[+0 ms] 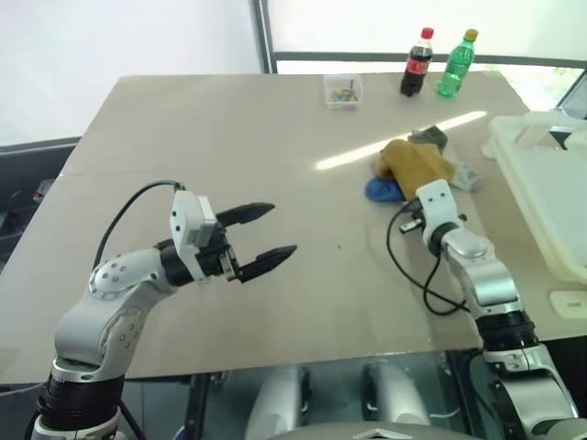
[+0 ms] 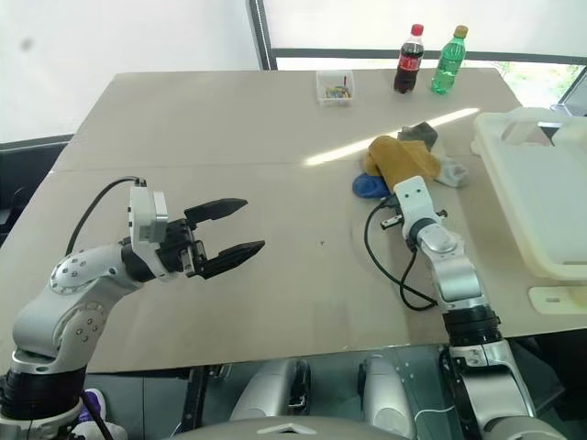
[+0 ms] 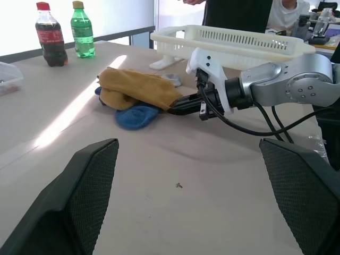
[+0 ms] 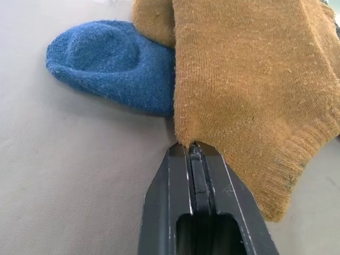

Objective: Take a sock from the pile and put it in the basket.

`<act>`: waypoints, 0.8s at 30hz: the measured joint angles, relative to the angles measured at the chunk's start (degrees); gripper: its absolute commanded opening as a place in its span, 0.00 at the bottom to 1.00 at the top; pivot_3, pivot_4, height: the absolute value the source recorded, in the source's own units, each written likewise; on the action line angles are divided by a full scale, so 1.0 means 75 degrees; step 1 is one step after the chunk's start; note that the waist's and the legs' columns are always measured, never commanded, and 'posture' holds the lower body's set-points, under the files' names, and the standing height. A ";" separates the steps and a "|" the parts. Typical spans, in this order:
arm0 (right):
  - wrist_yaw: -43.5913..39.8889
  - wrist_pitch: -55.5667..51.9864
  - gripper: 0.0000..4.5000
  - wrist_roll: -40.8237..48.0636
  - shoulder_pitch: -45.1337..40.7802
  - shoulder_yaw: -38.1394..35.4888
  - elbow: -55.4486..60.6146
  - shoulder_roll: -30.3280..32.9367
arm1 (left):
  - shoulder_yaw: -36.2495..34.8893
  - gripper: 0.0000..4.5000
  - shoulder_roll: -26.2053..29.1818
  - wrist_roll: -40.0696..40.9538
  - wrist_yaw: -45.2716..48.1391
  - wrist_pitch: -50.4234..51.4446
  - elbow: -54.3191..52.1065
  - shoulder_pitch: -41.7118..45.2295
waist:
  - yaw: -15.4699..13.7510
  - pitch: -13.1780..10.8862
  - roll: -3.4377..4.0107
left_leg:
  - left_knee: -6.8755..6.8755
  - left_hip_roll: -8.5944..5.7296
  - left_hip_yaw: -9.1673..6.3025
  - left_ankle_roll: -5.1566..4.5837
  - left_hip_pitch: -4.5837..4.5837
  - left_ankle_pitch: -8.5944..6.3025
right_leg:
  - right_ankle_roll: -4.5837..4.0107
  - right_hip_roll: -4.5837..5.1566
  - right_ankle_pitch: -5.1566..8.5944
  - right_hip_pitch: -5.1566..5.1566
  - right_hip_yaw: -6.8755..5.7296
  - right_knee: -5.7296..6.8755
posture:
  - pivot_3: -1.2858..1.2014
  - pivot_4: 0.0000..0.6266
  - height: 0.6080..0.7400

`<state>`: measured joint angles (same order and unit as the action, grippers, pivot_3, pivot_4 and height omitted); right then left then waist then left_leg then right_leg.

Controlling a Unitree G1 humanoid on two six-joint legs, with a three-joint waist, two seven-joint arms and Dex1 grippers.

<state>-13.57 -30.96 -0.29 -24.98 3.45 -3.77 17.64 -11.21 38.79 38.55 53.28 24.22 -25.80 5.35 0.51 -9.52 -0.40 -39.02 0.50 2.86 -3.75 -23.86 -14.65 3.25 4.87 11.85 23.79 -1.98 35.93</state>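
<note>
Next, my right gripper puts the mustard-yellow sock, now on top of the pile, down on the bare table (image 1: 324, 280) beside the nearer fingertip of my left gripper.
The pile (image 1: 417, 165) lies on the table's right side: a mustard-yellow sock (image 4: 249, 79) on top, a blue sock (image 4: 106, 64) beside it, and grey ones (image 1: 466, 174) behind. My right gripper (image 4: 192, 147) is shut, pinching the near edge of the mustard-yellow sock; from the left wrist view its fingers (image 3: 183, 104) reach in under that sock's edge. My left gripper (image 1: 284, 228) hovers wide open over the table's left-middle, holding nothing. The cream-white basket (image 1: 525, 203) stands at the table's right edge, just past the pile.
A cola bottle (image 1: 417, 62) and a green bottle (image 1: 457, 64) stand at the far edge, with a small clear box (image 1: 343, 90) to their left. A black cable (image 1: 413, 275) loops from my right wrist. A person (image 3: 239, 13) stands behind the basket.
</note>
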 measured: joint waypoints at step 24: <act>-0.5151 0.0489 0.00 0.1416 -0.0459 0.2698 0.1149 0.1069 | -0.0288 1.00 -0.0086 -0.0005 -0.0200 -0.0170 0.0219 -0.0356 | 0.0004 -0.0005 0.0003 | 0.0004 -0.0003 -0.0007 -0.0004 0.0004 -0.0003 | 0.0000 0.0009 0.0001 0.0002 -0.0007 -0.0009 | 0.52 0.24 0.94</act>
<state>-52.20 -27.29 10.32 -28.42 23.69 4.84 25.66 -13.36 38.14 38.52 51.78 22.95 -24.16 2.68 0.54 -9.55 -0.38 -38.99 0.47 2.81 -3.78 -23.84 -14.68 3.25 4.94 11.86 23.80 -2.03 35.86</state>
